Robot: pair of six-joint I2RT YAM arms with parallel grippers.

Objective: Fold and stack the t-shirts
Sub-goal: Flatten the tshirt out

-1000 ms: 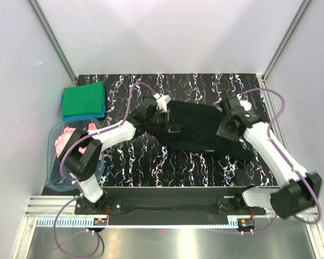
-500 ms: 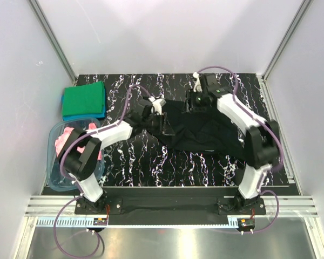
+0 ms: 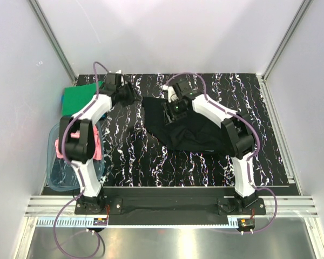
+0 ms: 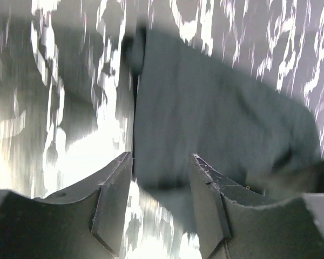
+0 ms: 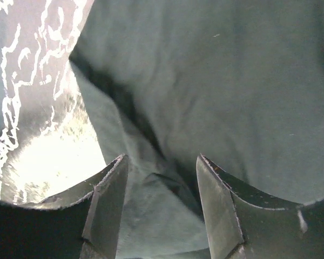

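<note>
The long fold (image 3: 180, 127) (image 5: 190, 205) of the black t-shirt is farther in from the shirt's corner near my left gripper. My right gripper needs to close on that fold.
The black t-shirt (image 3: 197, 128) lies spread in the middle of the table. It also shows in the left wrist view (image 4: 216, 113) and the right wrist view (image 5: 221, 81). My right gripper (image 3: 169, 114) is open just above the shirt's left part, with a cloth fold between its jaws (image 5: 162, 162). My left gripper (image 3: 127, 96) is open and empty (image 4: 161, 162) over bare table, left of the shirt's edge. The folded green t-shirt (image 3: 82, 98) lies on the blue t-shirt (image 3: 83, 116) at the back left. The pink t-shirt (image 3: 59, 144) lies in the tub.
The clear blue-tinted tub (image 3: 56, 175) stands at the left edge, beside my left arm. White walls and metal posts close in the table at the back and sides. The table top (image 3: 151, 156) is black with white veins.
My left gripper has pulled away from the black shirt toward the back left. My right gripper has swung from the shirt's right end across to its left part.
</note>
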